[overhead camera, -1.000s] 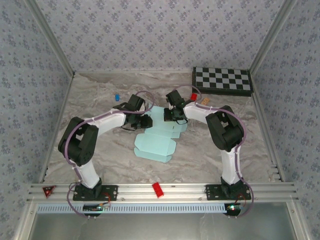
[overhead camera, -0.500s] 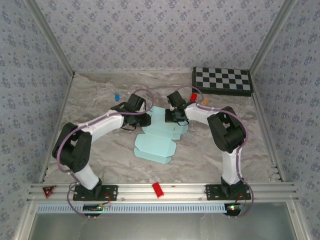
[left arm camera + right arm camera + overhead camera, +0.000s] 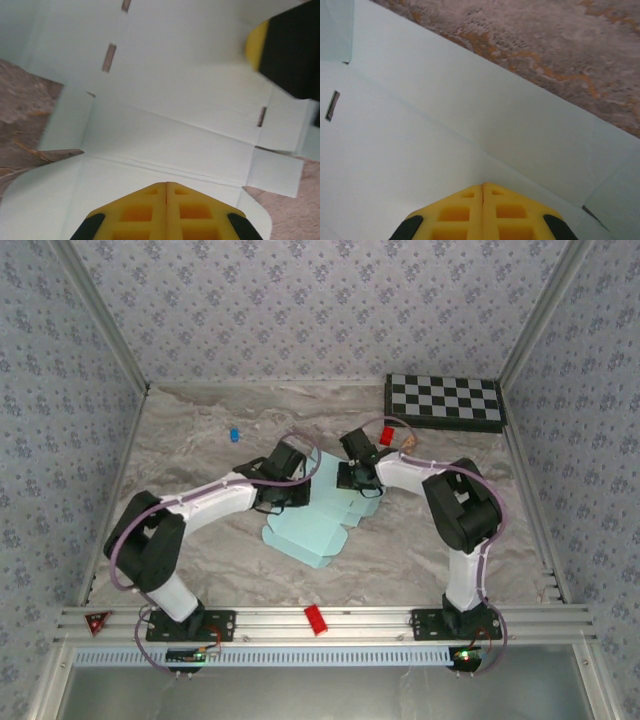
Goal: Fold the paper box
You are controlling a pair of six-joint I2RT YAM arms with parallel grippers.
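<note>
My shut right gripper sits at the paper box's fold line, inside the box's flat far edge, so next I need to move outward past that edge (image 3: 506, 71) and pinch it to lift it.
The paper box (image 3: 305, 530) is a pale light-blue die-cut sheet lying mostly flat in the middle of the table, with creases, slots and flaps seen close up from the left wrist (image 3: 165, 125) and the right wrist (image 3: 420, 150). My left gripper (image 3: 293, 494) is shut, its yellow tips (image 3: 166, 184) down over the sheet beside a crease, with nothing between the fingers. My right gripper (image 3: 356, 480) is also shut, its tips (image 3: 483, 184) on a fold line at the sheet's far edge. The right gripper's finger (image 3: 287, 50) shows across the sheet from the left wrist.
A black-and-white checkerboard (image 3: 444, 402) lies at the back right. A small blue piece (image 3: 232, 433) sits at the back left and a red piece (image 3: 386, 435) just behind the right gripper. A red block (image 3: 316, 619) rests on the front rail. Patterned walls close three sides.
My left arm has reached to the right over the sheet and its gripper has closed. The sheet has shifted and turned a little beneath both grippers. The right gripper has moved slightly right.
</note>
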